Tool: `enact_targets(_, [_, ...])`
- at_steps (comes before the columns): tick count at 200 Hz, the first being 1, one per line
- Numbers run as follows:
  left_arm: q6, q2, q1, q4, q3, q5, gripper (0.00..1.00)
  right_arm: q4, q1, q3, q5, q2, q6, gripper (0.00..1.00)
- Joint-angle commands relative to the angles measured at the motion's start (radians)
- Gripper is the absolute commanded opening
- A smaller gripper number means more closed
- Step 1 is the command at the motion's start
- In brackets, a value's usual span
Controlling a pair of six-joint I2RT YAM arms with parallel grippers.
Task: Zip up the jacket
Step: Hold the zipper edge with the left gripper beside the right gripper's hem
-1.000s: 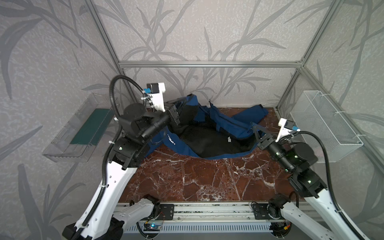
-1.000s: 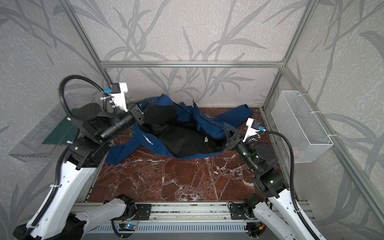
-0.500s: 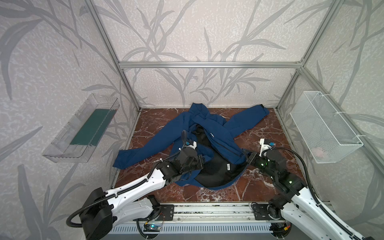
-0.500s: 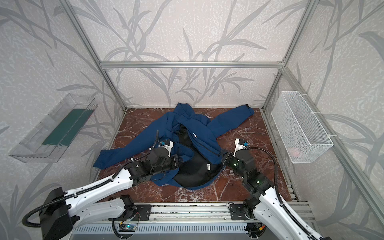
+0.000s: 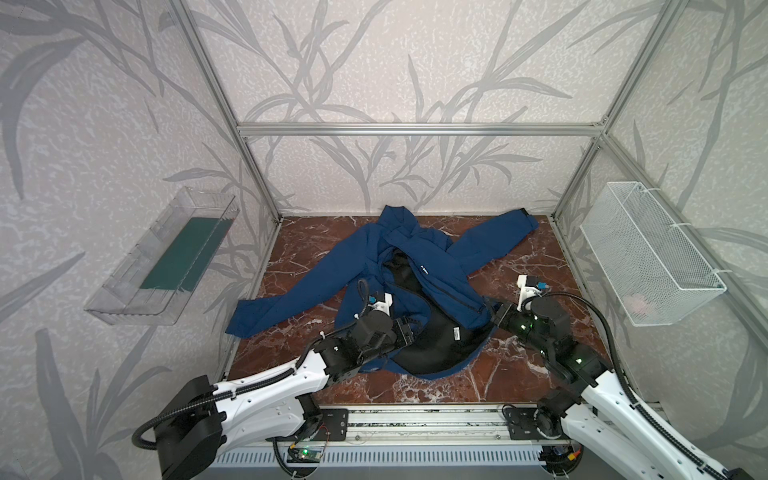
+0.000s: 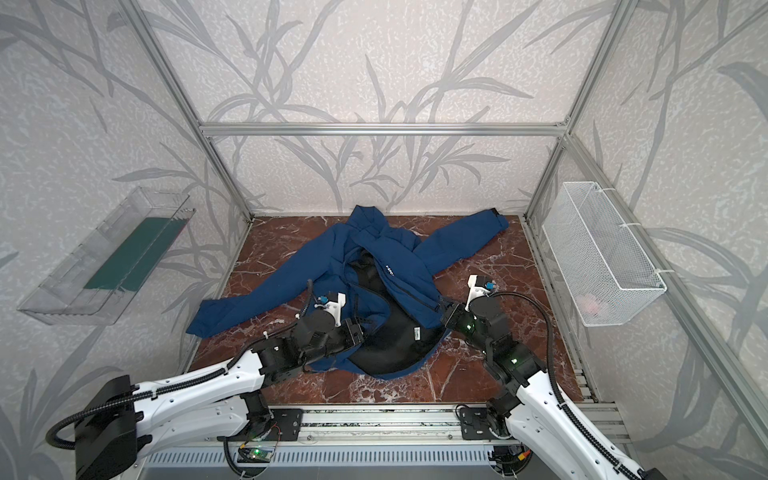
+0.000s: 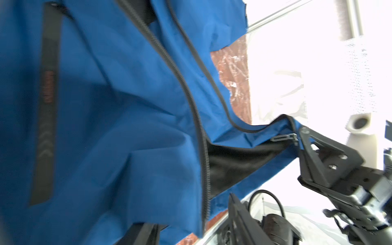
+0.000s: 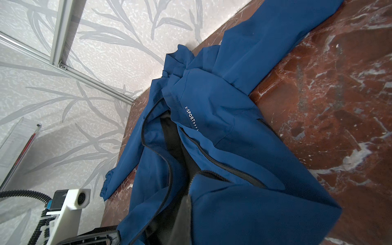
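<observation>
The jacket's zipper end lies loose in the open fingers of my left gripper, so that gripper should pinch the panel's bottom corner (image 7: 194, 229) before I raise both corners together.
The navy-blue jacket (image 5: 419, 266) lies unzipped on the marble table (image 5: 519, 374), sleeves spread, black lining showing in both top views. Its white lettering (image 8: 189, 115) sits on the right front panel. My left gripper (image 5: 409, 328) is at the near edge of the left front panel. In the left wrist view its jaws (image 7: 189, 210) stand apart, with the panel's hem and zipper teeth (image 7: 204, 169) loose between them. My right gripper (image 5: 492, 316) is shut on the bottom corner of the right front panel, beside the zipper slider (image 7: 284, 137). Fabric hides most of its fingers (image 8: 184, 212).
A clear plastic tray (image 5: 166, 257) with a green base hangs on the left wall. A white wire basket (image 5: 648, 257) hangs on the right wall. Aluminium frame posts stand at the table's back corners. Bare marble shows in front of the jacket and to its right.
Both arms came down from a raised hold to the table's front, and the jacket went from bunched and lifted to spread flat. My left jaws have parted; the right stays shut.
</observation>
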Motion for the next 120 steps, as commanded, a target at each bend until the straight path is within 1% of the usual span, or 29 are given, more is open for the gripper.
enact_targets(1, [-0.029, -0.014, -0.008, 0.040, -0.004, -0.041, 0.54, 0.048, 0.004, 0.034, -0.012, -0.001, -0.014, 0.00])
enact_targets(12, [-0.041, -0.022, -0.008, 0.043, -0.015, -0.061, 0.54, 0.052, 0.003, 0.033, -0.012, -0.002, -0.009, 0.00])
enact_targets(28, [-0.055, -0.021, -0.008, 0.044, -0.022, -0.080, 0.49, 0.054, 0.004, 0.036, -0.013, -0.004, -0.015, 0.00])
enact_targets(40, [-0.066, -0.015, -0.008, 0.043, -0.032, -0.091, 0.40, 0.053, 0.004, 0.040, -0.014, -0.005, -0.016, 0.00])
enact_targets(66, [-0.078, 0.001, -0.008, 0.118, -0.063, -0.084, 0.16, 0.061, 0.003, 0.045, -0.023, -0.011, -0.017, 0.00])
enact_targets(76, [-0.080, 0.006, -0.008, 0.133, -0.065, -0.081, 0.11, 0.061, 0.004, 0.045, -0.026, -0.015, -0.019, 0.00])
enact_targets(91, [-0.085, 0.009, -0.008, 0.151, -0.068, -0.072, 0.11, 0.061, 0.003, 0.044, -0.030, -0.020, -0.019, 0.00])
enact_targets(108, [-0.086, 0.008, -0.008, 0.142, -0.063, -0.069, 0.26, 0.056, 0.004, 0.045, -0.030, -0.025, -0.018, 0.00])
enact_targets(120, [-0.087, 0.011, -0.008, 0.146, -0.064, -0.068, 0.30, 0.059, 0.004, 0.044, -0.029, -0.026, -0.016, 0.00])
